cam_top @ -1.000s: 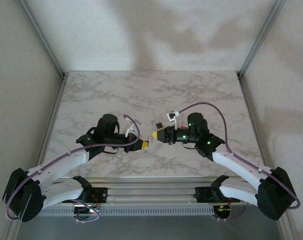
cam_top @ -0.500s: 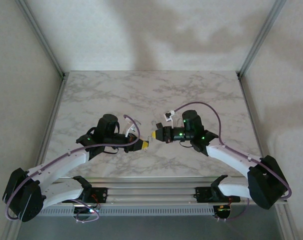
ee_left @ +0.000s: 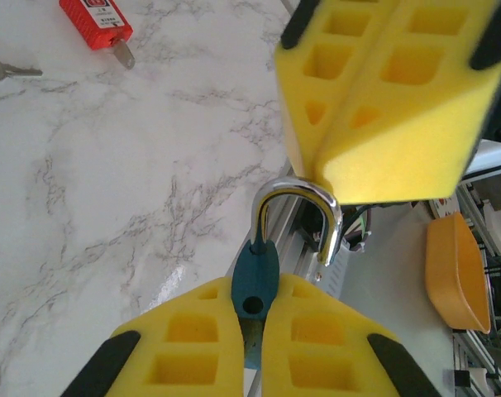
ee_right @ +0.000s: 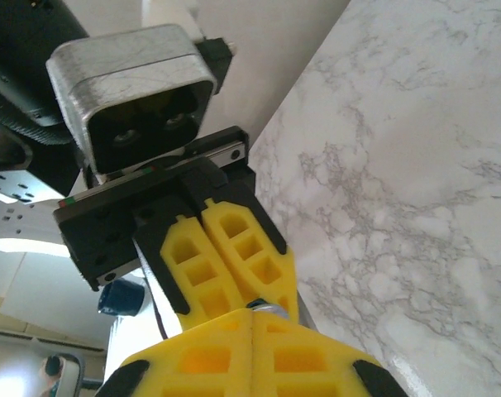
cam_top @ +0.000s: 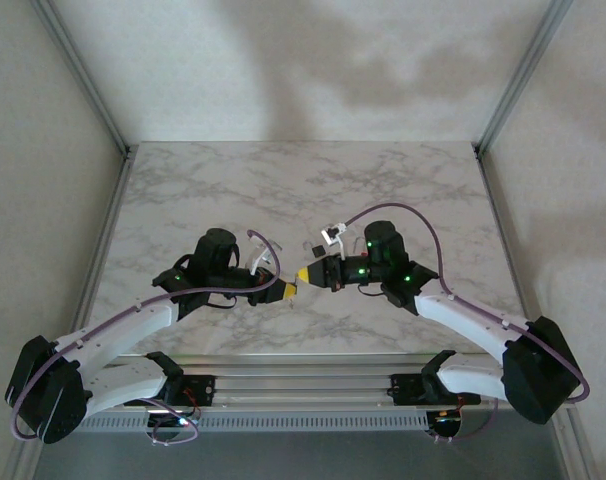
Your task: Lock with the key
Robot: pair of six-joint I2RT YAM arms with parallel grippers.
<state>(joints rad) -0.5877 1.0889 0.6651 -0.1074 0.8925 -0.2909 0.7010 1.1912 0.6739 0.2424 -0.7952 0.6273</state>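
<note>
The shackle's free leg hangs off the padlock, and my right gripper rests closed against the curve. Next, my right gripper opens and grips the shackle (ee_left: 293,187).
My left gripper (ee_left: 256,286) is shut on a blue padlock (ee_left: 255,266), held above the table's near edge. Its silver shackle (ee_left: 296,192) sticks out past the fingers, and one leg hangs free of the body. My right gripper (ee_left: 329,169) is shut, and its yellow tips rest against the top of the shackle. In the right wrist view the shackle (ee_right: 272,308) shows just beyond my right gripper (ee_right: 252,314), with the left fingers (ee_right: 209,265) behind it. The two grippers meet tip to tip in the top view, left gripper (cam_top: 289,290) and right gripper (cam_top: 304,274). A loose silver key (ee_left: 7,70) lies on the marble.
A red padlock (ee_left: 92,16) with a key (ee_left: 122,55) at its end lies on the marble table (cam_top: 283,190) beyond the grippers. An orange bowl (ee_left: 457,273) sits below the table's near rail. Grey walls enclose the table on three sides.
My right arm has swung left toward the left gripper and its jaws have closed, ending with the tips against the shackle. The left arm has not moved.
</note>
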